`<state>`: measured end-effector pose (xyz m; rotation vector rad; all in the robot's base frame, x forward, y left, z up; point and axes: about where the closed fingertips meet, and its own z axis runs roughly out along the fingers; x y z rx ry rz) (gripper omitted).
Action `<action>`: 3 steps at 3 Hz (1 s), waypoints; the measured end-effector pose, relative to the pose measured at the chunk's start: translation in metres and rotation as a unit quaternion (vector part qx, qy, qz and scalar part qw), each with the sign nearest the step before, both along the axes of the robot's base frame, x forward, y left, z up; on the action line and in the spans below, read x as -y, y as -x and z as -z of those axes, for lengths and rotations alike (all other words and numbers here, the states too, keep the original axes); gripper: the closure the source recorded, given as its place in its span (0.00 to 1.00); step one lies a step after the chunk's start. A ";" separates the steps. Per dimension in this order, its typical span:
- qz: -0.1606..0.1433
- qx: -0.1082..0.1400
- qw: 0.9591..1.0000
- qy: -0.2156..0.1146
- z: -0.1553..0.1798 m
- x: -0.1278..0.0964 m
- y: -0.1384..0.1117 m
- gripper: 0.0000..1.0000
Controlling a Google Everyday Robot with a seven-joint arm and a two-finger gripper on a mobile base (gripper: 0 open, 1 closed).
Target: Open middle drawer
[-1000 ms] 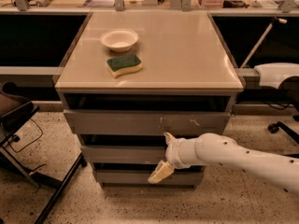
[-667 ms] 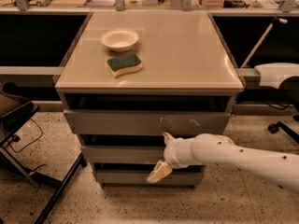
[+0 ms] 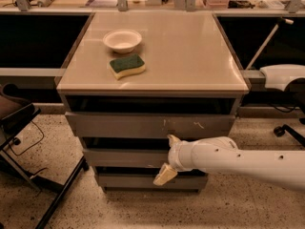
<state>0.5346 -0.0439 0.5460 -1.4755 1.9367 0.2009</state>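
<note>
The top edge (image 3: pixel 165 151) of the middle drawer, just below the dark gap, can be pulled outward, so next my gripper closes on it.
The grey cabinet (image 3: pixel 152 92) has three drawer fronts stacked one above the other. The top front (image 3: pixel 119 125) has white scratch marks and stands slightly out. The middle drawer (image 3: pixel 119 157) is a plain grey front below it, also a little out, with a dark gap above. My gripper (image 3: pixel 169 157) is at the right half of that front, on a white arm coming in from the right. It is open, with one tan fingertip (image 3: pixel 173 140) above the front's top edge and the other below its bottom edge.
The bottom drawer front (image 3: pixel 133 180) is narrowest. A white bowl (image 3: pixel 122 39) and a green-and-yellow sponge (image 3: pixel 127 66) lie on the cabinet top. A dark chair and its legs (image 3: pixel 28 142) stand at left. A white object (image 3: pixel 286 75) sits at right. The floor is speckled.
The arm has shifted very slightly to the left. The gripper stays at the middle drawer front, and the drawers look the same.
</note>
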 end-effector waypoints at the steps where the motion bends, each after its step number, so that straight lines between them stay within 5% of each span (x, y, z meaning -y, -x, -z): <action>1: -0.008 -0.022 1.000 0.014 0.020 -0.002 0.002 0.00; 2: 0.023 -0.097 0.995 0.021 0.069 0.033 0.005 0.00; 3: 0.023 -0.097 0.995 0.021 0.069 0.033 0.005 0.00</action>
